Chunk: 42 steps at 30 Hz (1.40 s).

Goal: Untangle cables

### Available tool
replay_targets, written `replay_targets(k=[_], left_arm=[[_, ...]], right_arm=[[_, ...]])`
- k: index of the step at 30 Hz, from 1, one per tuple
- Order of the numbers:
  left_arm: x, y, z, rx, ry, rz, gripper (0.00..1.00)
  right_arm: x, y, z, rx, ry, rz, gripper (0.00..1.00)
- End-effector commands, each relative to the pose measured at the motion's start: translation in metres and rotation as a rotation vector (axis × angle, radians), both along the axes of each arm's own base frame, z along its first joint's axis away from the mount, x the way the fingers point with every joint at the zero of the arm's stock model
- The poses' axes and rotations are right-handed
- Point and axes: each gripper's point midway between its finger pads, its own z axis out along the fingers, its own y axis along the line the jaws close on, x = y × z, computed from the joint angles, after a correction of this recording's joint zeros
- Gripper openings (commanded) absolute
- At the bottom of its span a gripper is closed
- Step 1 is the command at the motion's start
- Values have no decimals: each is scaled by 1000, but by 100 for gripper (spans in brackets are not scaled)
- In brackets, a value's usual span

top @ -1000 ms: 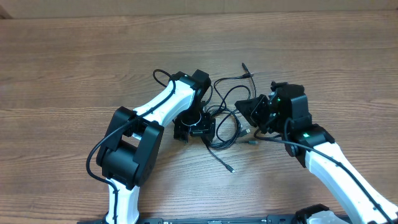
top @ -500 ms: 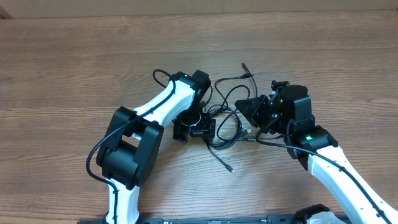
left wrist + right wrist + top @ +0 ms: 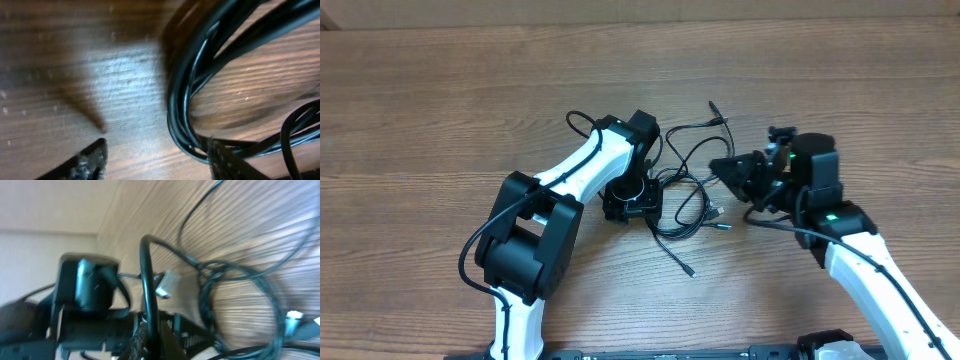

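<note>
Next, my right gripper lets go of the black cable on the wood (image 3: 806, 203) beneath that gripper's own wrist, where it is clear of the tangle.
The cables (image 3: 686, 196) lie as a tangle of thin black loops on the wood between my two arms. My left gripper (image 3: 633, 203) points down at the tangle's left edge. In the left wrist view its jaws (image 3: 155, 161) stand apart over bare wood. The curved bundle of cables (image 3: 179, 100) runs just inside the right fingertip (image 3: 226, 161) and partly under it. My right gripper (image 3: 718, 166) sits at the tangle's right side, shut on one black cable (image 3: 147, 275), which rises in an arch from between its fingers (image 3: 152, 340).
Loose plug ends trail out of the tangle at the front (image 3: 692, 272), the back (image 3: 712, 104) and the right (image 3: 724, 225). A silvery plug (image 3: 166, 284) hangs near the held cable. Wooden table (image 3: 440, 120) lies all round.
My right gripper has shifted to the right with its cable, drawing it away from the tangle. The left gripper's jaws have narrowed while staying at the same spot.
</note>
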Motion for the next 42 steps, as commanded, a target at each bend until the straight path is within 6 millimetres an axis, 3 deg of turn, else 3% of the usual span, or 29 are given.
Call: replay_targets(k=[1, 8, 10, 13, 16, 18, 20, 22, 25, 30, 33, 36, 39, 40, 42], left_arm=[[7, 0, 4, 3, -57, -27, 62], [25, 1, 0, 26, -141, -31, 61], [27, -2, 0, 13, -150, -25, 62], [26, -8, 2, -27, -141, -35, 73], [23, -12, 3, -63, -130, -61, 74], [22, -14, 4, -80, -122, -60, 70], [20, -19, 6, -109, -107, -57, 53], [16, -28, 10, -174, -90, -73, 45], [11, -47, 20, -321, -74, -141, 47], [13, -58, 30, -436, -73, -154, 52], [18, -58, 30, -435, -95, -152, 49], [27, -54, 23, -377, -139, -147, 39], [36, -52, 16, -305, -185, -117, 47], [38, -57, 17, -312, -195, -108, 55], [38, -63, 18, -324, -200, -104, 59]], right_arm=[[5, -24, 5, -31, -43, -15, 4], [3, -88, -26, -156, 71, -181, 4], [0, -97, -30, -164, 91, -197, 4], [-9, -102, -39, -189, 127, -186, 4], [-15, -105, -45, -234, 137, -168, 4], [-18, -113, -51, -273, 167, -196, 4], [-21, -118, -56, -300, 190, -213, 4], [-23, -114, -55, -285, 193, -201, 4], [-17, -91, -37, -160, 120, -111, 4], [-2, -53, 23, 104, -81, 51, 4], [2, -49, 36, 162, -97, 50, 4], [3, -45, 48, 198, -139, 81, 4], [5, -44, 55, 224, -148, 79, 4], [7, -45, 55, 217, -150, 69, 4], [7, -46, 53, 213, -144, 65, 4]])
